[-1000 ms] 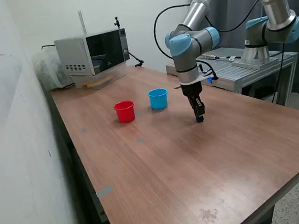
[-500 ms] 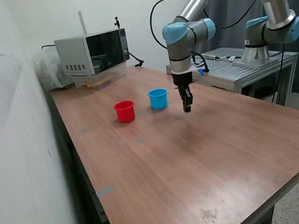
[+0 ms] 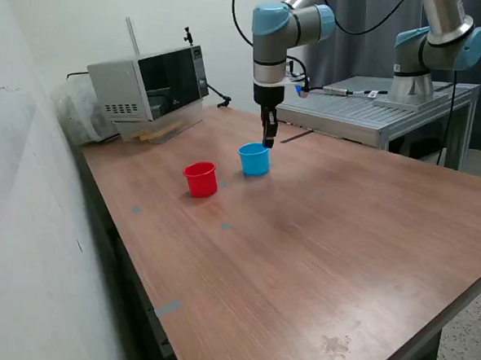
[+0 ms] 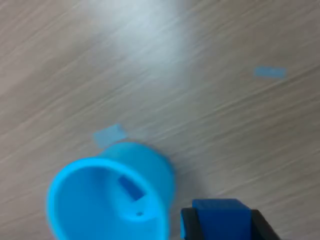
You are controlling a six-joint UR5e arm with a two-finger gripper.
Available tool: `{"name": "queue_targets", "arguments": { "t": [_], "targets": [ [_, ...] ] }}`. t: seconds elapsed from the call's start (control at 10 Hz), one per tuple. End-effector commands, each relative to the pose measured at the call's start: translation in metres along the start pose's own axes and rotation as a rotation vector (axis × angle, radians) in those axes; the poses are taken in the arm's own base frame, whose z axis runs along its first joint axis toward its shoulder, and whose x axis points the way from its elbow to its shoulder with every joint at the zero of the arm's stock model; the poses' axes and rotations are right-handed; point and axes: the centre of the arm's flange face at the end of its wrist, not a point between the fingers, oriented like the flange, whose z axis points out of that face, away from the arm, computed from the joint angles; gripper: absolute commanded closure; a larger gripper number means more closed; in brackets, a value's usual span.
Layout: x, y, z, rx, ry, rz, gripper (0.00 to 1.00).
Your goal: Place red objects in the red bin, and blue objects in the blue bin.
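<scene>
Next, my gripper lets go of the dark blue cube inside the light blue cup (image 3: 254,159) (image 4: 120,201), next to the other dark blue cube.
My gripper (image 3: 268,141) hangs just above the far rim of the light blue cup (image 3: 254,159). In the wrist view my gripper (image 4: 221,222) is shut on a dark blue cube (image 4: 220,211), held beside and above the cup's rim. The light blue cup (image 4: 90,210) stands upright, and a second dark blue cube (image 4: 131,188) lies inside it. The red cup (image 3: 200,179) stands upright to the exterior view's left of the blue cup. No red cubes show in either view, and the inside of the red cup cannot be seen.
A microwave (image 3: 148,80) stands at the table's far left corner. A second robot arm (image 3: 432,45) on a metal bench (image 3: 383,111) is behind the wooden table (image 3: 317,258). Small blue tape marks (image 4: 269,72) are stuck on the tabletop.
My arm has risen from low over the table at the exterior view's right of the cups. It has swung left to just above the blue cup.
</scene>
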Motion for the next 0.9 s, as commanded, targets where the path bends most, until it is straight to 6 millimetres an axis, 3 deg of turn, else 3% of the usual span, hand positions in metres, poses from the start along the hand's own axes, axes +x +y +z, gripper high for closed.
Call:
{"name": "queue_targets", "arguments": {
  "t": [0.0, 0.3, 0.5, 0.6, 0.8],
  "targets": [
    [-0.040, 0.024, 0.011, 0.006, -0.029, 0.067, 1.00],
    [-0.074, 0.043, 0.026, 0.028, -0.039, 0.117, 1.00],
    [-0.074, 0.042, 0.034, 0.041, -0.044, 0.117, 1.00],
    [-0.072, 0.041, 0.041, 0.060, -0.045, 0.110, 0.00],
    [-0.072, 0.042, 0.041, 0.063, -0.043, 0.107, 0.00]
  ]
}}
